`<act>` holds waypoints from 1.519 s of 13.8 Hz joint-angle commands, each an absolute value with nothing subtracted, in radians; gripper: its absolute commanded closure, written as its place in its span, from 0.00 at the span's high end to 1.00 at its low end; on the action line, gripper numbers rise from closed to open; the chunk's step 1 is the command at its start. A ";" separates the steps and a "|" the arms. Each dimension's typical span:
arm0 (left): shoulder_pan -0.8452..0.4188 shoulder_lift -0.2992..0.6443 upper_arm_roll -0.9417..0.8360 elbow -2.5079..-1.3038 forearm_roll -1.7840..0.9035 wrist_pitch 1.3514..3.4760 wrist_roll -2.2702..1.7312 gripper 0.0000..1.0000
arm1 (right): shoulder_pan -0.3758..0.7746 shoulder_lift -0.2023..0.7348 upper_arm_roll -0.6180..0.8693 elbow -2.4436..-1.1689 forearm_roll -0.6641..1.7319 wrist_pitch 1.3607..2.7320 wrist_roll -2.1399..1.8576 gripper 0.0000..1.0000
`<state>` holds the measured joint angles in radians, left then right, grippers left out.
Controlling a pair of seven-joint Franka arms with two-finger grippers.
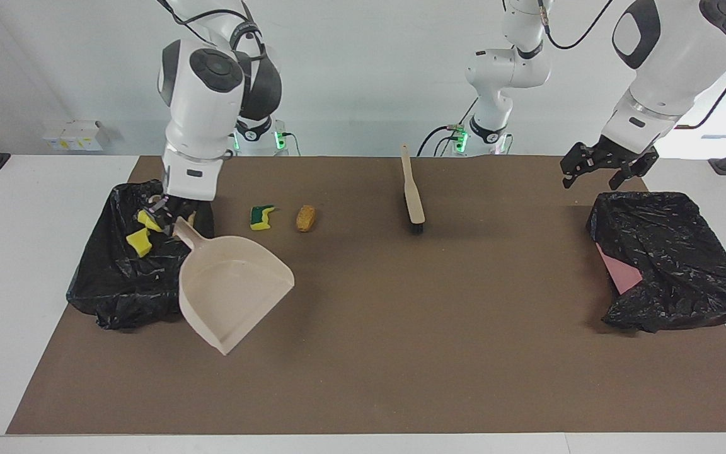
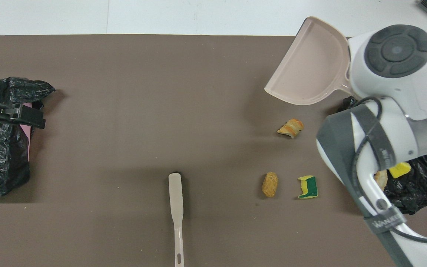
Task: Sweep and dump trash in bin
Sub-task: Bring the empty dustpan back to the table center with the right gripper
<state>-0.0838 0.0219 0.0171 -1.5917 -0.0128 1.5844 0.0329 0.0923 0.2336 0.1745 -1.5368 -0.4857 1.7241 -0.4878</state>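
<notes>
The robot's right gripper should release the beige dustpan on the brown mat point(image 2: 179, 109) beyond the bristles of the brush, in line with the brush's handle.
My right gripper point(image 1: 165, 220) is shut on the handle of the beige dustpan point(image 1: 232, 297), which hangs empty over the mat beside the black-bagged bin point(image 1: 117, 277). Yellow sponge scraps point(image 1: 138, 241) lie in that bin. On the mat lie a green-backed sponge piece point(image 1: 261, 217), a brown bread lump point(image 1: 305, 217) and a croissant piece point(image 2: 290, 128); the pan hides the croissant in the facing view. In the overhead view the right arm covers most of the bin point(image 2: 415, 194). My left gripper point(image 1: 593, 176) waits open above the mat beside a second black bag point(image 1: 672, 258).
A brush point(image 1: 412, 192) with a pale handle lies on the brown mat point(image 1: 401, 353) near the robots, at the middle, its bristles pointing away from them. The second bag shows a pink patch point(image 1: 618, 271). White table borders the mat.
</notes>
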 commanded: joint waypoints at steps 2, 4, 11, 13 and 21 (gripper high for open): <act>-0.084 0.000 0.017 -1.605 0.000 1.575 0.031 1.00 | 0.156 0.304 0.176 -1.453 -0.321 1.692 -0.205 0.00; -0.084 -0.002 0.017 -1.611 -0.002 1.575 0.028 1.00 | 0.190 0.307 0.176 -1.453 -0.205 1.701 -0.025 0.00; -0.084 -0.057 0.017 -1.693 -0.002 1.589 0.044 1.00 | 0.365 0.527 0.176 -1.232 -0.002 1.739 0.517 0.00; -0.084 -0.057 0.017 -1.694 -0.002 1.589 0.044 1.00 | 0.429 0.606 0.176 -1.172 -0.002 1.778 0.647 0.00; -0.086 -0.060 0.017 -1.700 -0.002 1.582 0.044 1.00 | 0.555 0.732 0.179 -1.183 0.069 1.914 0.816 0.00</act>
<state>-0.0838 -0.0296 0.0156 -1.6657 -0.0128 1.5762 0.0339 0.5613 0.7187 0.1751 -1.1991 0.0416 1.9171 0.8017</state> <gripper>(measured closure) 0.000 0.683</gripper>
